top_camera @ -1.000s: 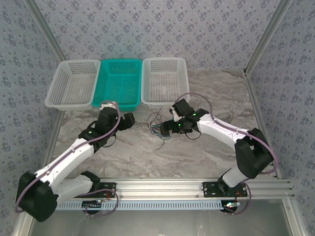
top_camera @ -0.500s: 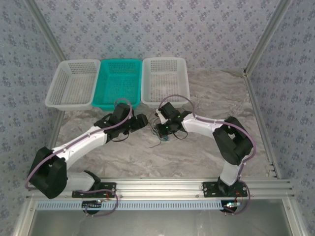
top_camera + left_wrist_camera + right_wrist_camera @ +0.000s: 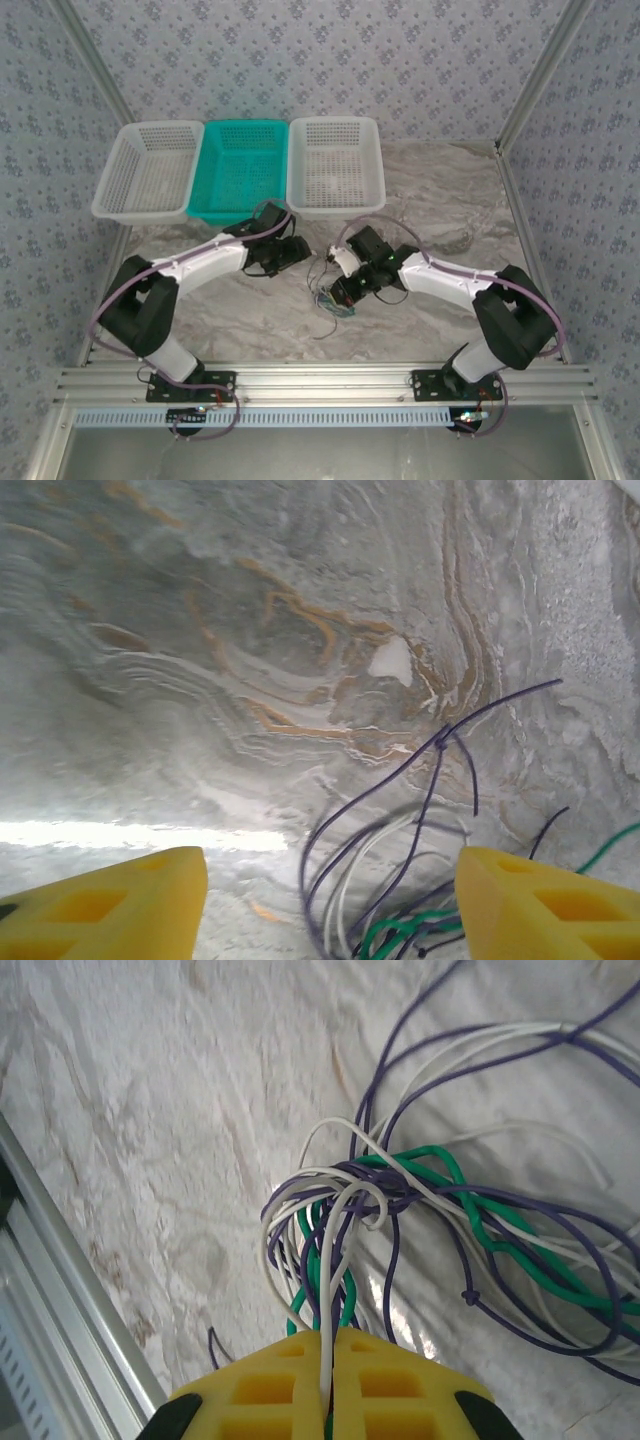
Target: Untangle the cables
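Next, I lay the cables on the bare marble (image 3: 389, 291) under my right gripper's wrist, nearer the aluminium rail than the baskets.
The cables (image 3: 328, 293) are a small tangle of thin green, white and dark purple-grey wires on the marble table, between the two arms. My right gripper (image 3: 328, 1355) is shut on the cables, with a white wire and green strands pinched between its yellow fingers (image 3: 400, 1380); the knot (image 3: 385, 1195) hangs just ahead of them. In the top view my right gripper (image 3: 343, 289) sits at the tangle's right side. My left gripper (image 3: 330, 900) is open, its yellow fingers (image 3: 110, 905) wide apart with loose dark, white and green cables (image 3: 400, 880) between them. From above, the left gripper (image 3: 298, 248) stands just left of the tangle.
Three baskets line the back: a white basket (image 3: 115, 185) at left, a teal basket (image 3: 213, 170) in the middle, another white basket (image 3: 372, 165) at right. An aluminium rail (image 3: 330, 378) runs along the near edge. Framed walls close both sides.
The left arm has reached right towards the tangle. The right gripper has closed on the cables and pulled them towards the near side, away from the baskets.
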